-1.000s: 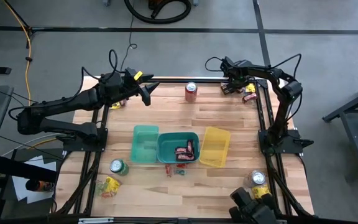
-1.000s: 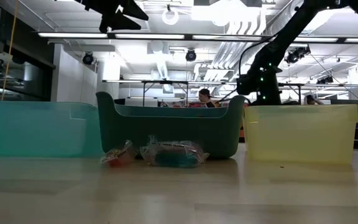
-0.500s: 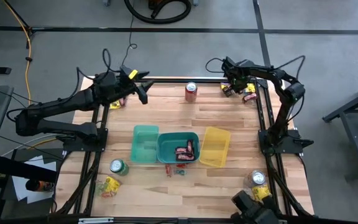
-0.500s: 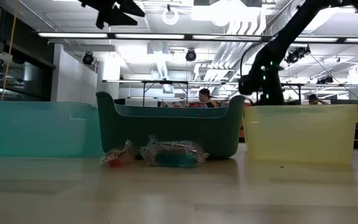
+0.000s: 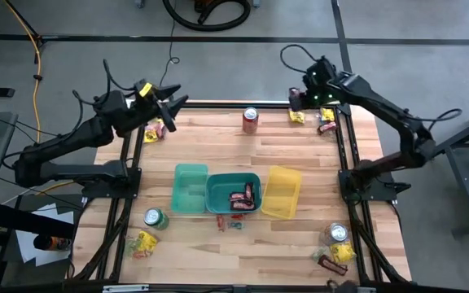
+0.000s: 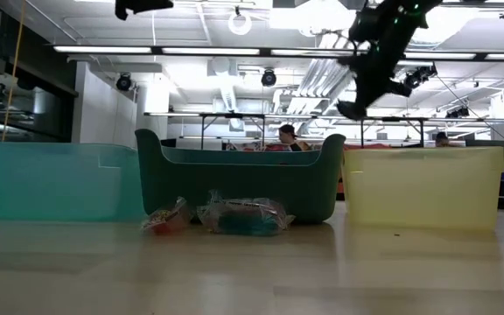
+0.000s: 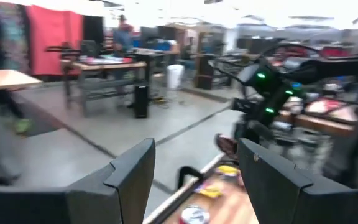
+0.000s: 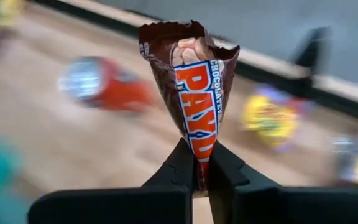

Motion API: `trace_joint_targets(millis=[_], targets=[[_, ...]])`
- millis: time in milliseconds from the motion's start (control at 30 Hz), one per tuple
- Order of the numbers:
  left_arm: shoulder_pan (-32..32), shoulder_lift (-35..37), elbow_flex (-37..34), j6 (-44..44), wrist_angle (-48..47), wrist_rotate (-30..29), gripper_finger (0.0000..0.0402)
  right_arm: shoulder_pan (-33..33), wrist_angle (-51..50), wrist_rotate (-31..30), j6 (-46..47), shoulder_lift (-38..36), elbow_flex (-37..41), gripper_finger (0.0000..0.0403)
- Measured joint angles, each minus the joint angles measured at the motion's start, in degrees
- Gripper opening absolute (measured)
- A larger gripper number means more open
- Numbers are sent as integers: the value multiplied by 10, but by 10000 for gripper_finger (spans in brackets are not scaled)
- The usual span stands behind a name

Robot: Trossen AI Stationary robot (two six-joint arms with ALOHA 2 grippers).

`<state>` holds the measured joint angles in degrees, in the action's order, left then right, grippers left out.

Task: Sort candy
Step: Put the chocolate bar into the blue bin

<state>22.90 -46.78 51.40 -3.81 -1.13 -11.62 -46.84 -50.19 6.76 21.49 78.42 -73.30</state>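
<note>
I should open my right gripper and let go of the dark brown candy bar in the dark teal bin (image 5: 230, 187), just past the brown-red bars.
My right gripper (image 5: 295, 99) hangs high over the table's far right corner, shut on a dark brown candy bar with an orange label (image 8: 194, 93). In the low view it shows at the upper right (image 6: 354, 107). Yellow packets (image 5: 297, 116) and a dark bar (image 5: 327, 128) lie on the wood below it. More candy lies at the far left (image 5: 155, 130), the near left (image 5: 143, 242), the near right (image 5: 336, 256) and in front of the bins (image 5: 230, 223). My left gripper (image 5: 173, 102) stands open and level above the far left corner, its fingers empty (image 7: 194, 168). My right gripper pinches one end of the bar's wrapper (image 8: 201, 165) between its two fingertips. The fingers slant down from the table's right side and lie along the bar. The bar sticks out straight beyond the fingertips, its crimped far end (image 8: 185, 34) free, lifted clear of the table.
Three bins stand side by side mid-table: light teal (image 5: 187, 175), dark teal (image 5: 218, 195) with brown-red bars inside, and yellow (image 5: 287, 183). A red can (image 5: 251, 120) stands at the far edge, a green can (image 5: 155, 218) near left, and another can (image 5: 337, 233) near right.
My right gripper has shut on the brown bar at the far right corner's candy pile, then risen quickly and tipped from pointing steeply down to a slant, lifting the bar clear. My left gripper has drawn back toward the far left corner and risen a little, staying open.
</note>
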Motion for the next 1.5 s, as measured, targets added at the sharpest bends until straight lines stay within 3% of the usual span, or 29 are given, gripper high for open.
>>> trace_joint_targets(millis=[100,267,433,633,933,1067,1333,1500], targets=[[0,-1,0,-5,-2,49,216,65,11,44,37,-7,0,11],[0,-1,0,-32,-11,110,216,224,37,52,53,21,1,11],[0,-1,0,-74,-7,125,216,360,82,53,8,67,1,12],[0,-7,0,-126,7,125,216,457,151,51,-46,118,1,12],[0,-20,0,-218,47,125,216,504,240,50,-107,179,1,29],[-1,-20,0,-220,57,125,216,497,220,52,-63,184,1,90],[-1,-21,0,-216,54,141,216,503,210,52,-86,183,-18,244],[-1,-21,0,-199,48,212,216,494,146,47,-82,182,-69,284]])
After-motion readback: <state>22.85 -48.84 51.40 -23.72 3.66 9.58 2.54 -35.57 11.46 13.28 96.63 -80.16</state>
